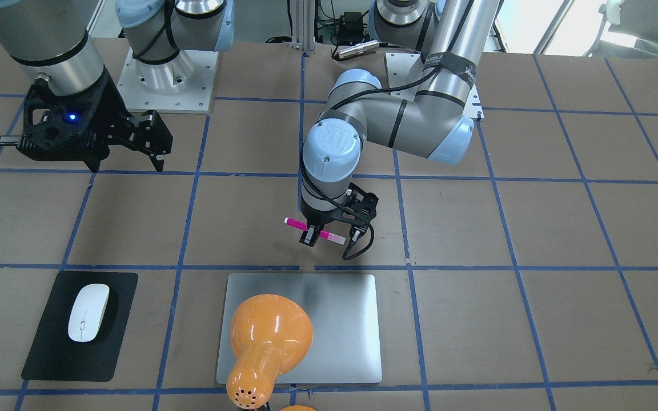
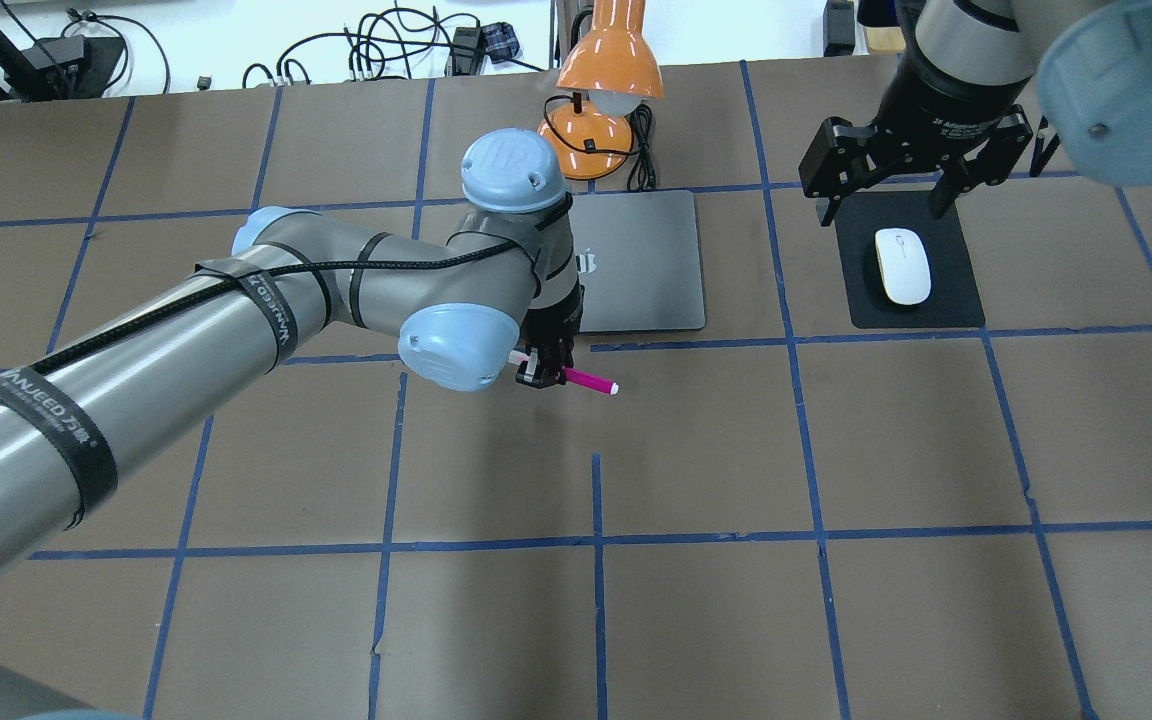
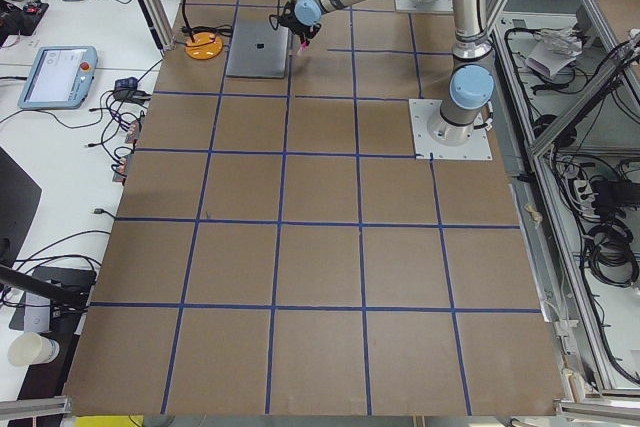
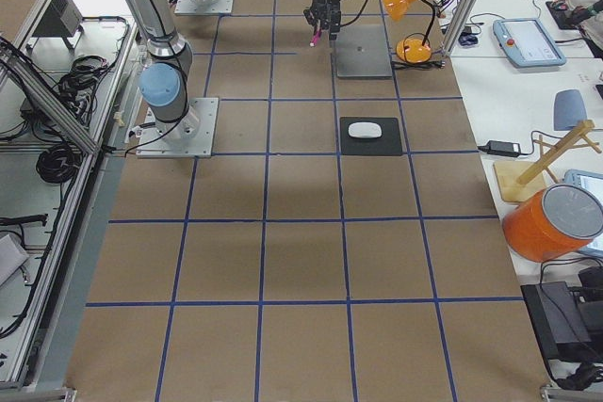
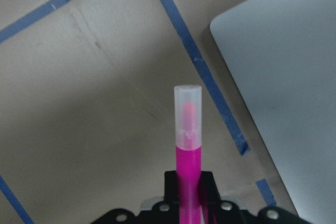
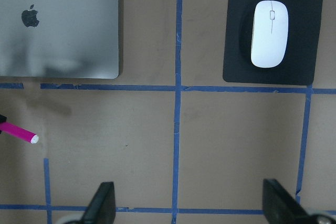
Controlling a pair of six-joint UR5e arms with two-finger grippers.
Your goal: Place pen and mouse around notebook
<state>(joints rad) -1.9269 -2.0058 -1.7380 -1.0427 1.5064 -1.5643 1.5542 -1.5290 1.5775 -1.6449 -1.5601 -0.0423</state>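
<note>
The magenta pen, still hanging over the brown table, will be let go by my left gripper on the brown table (image 1: 296,243), next to the blue tape along the notebook's robot-side edge.
My left gripper (image 2: 543,375) is shut on the magenta pen (image 2: 591,381), which lies level with its pale cap pointing away from the fingers. The pen (image 1: 315,230) hangs over the brown table just off the robot-side edge of the silver notebook (image 1: 340,308). The left wrist view shows the pen (image 5: 188,145) with the notebook's corner (image 5: 294,77) to its right. The white mouse (image 2: 902,265) rests on a black mat (image 2: 956,300) to the right of the notebook (image 2: 646,260). My right gripper (image 2: 884,200) hovers open above the bare table on the robot's side of the mat, holding nothing; its wrist view shows the mouse (image 6: 270,33).
An orange desk lamp (image 2: 608,70) stands at the notebook's far edge, and its shade (image 1: 269,331) hangs over part of the notebook. Blue tape lines grid the table. Bare brown table lies on the robot's side of the notebook and the mat.
</note>
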